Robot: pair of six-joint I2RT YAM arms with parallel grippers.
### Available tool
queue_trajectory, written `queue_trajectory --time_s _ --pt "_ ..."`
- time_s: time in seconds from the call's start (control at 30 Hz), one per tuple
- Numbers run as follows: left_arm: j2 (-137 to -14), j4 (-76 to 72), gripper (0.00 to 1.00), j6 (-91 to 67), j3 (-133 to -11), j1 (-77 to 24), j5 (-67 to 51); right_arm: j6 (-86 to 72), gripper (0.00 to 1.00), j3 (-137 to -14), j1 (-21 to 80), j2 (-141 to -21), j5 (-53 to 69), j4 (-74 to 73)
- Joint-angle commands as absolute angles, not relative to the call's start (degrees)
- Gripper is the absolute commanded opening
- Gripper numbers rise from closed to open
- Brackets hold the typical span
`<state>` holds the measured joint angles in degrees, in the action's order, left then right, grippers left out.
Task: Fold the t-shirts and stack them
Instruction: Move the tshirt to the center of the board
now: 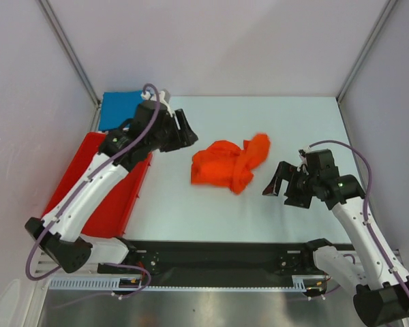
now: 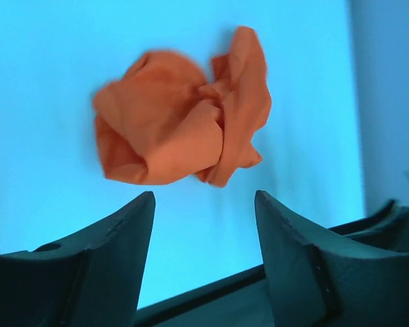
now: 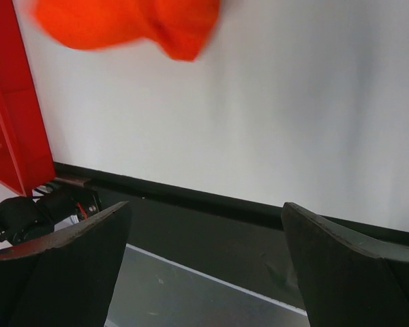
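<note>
The loose end (image 1: 263,140) of the orange t-shirt, which sticks out toward the back, farthest from the red bin, is the spot my right gripper will close on.
A crumpled orange t-shirt (image 1: 230,163) lies in a heap at the middle of the white table. It shows in the left wrist view (image 2: 180,122) and at the top left of the right wrist view (image 3: 129,24). A folded blue t-shirt (image 1: 119,109) lies at the far left behind the left arm. My left gripper (image 1: 185,129) is open and empty, to the left of the orange heap. My right gripper (image 1: 278,185) is open and empty, to the right of the heap and nearer the front edge.
A red bin (image 1: 99,184) stands at the left edge under the left arm, and shows in the right wrist view (image 3: 10,102). A black rail (image 1: 218,255) runs along the table's near edge. Grey walls enclose the back and both sides.
</note>
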<state>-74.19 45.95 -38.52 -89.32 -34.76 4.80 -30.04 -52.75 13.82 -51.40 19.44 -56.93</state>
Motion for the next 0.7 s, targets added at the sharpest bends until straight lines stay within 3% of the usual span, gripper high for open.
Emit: queue_trajectory --time_s 0.0,0.13,0.27,0.33,0.4,0.47,0.53,0.67 --pt "-74.62 47.28 0.68 -37.10 -83.87 -35.07 5.89 -31.90 1.00 -53.17 14.15 -50.45 17.67 -56.34" --pt "-74.88 45.01 0.65 -34.72 -77.53 -35.07 3.35 -33.39 1.00 -52.65 14.15 -52.46 18.54 -52.84" --pt "-76.72 39.21 0.57 -31.47 -72.87 -35.16 -6.58 -34.98 0.97 -53.43 14.15 -58.61 18.46 -47.12" --pt "-77.86 36.49 0.57 -29.45 -71.72 -35.16 -8.43 -35.68 0.92 -54.40 13.37 -63.26 17.32 -43.27" --pt "-80.40 34.73 0.56 -26.21 -72.07 -35.16 -8.26 -36.03 0.78 -55.45 12.48 -69.04 17.05 -39.05" --pt "-83.21 34.19 0.56 -23.31 -73.38 -35.16 -7.91 -34.98 0.72 -58.69 11.87 -73.45 16.70 -36.49" --pt "-88.83 35.06 0.56 -19.70 -77.41 -35.16 -6.60 -33.41 0.72 -62.38 12.30 -81.34 14.17 -35.86" --pt "-98.33 36.82 0.54 -16.79 -84.36 -35.16 -6.24 -24.99 0.85 -76.35 16.95 -94.81 7.31 -39.19"
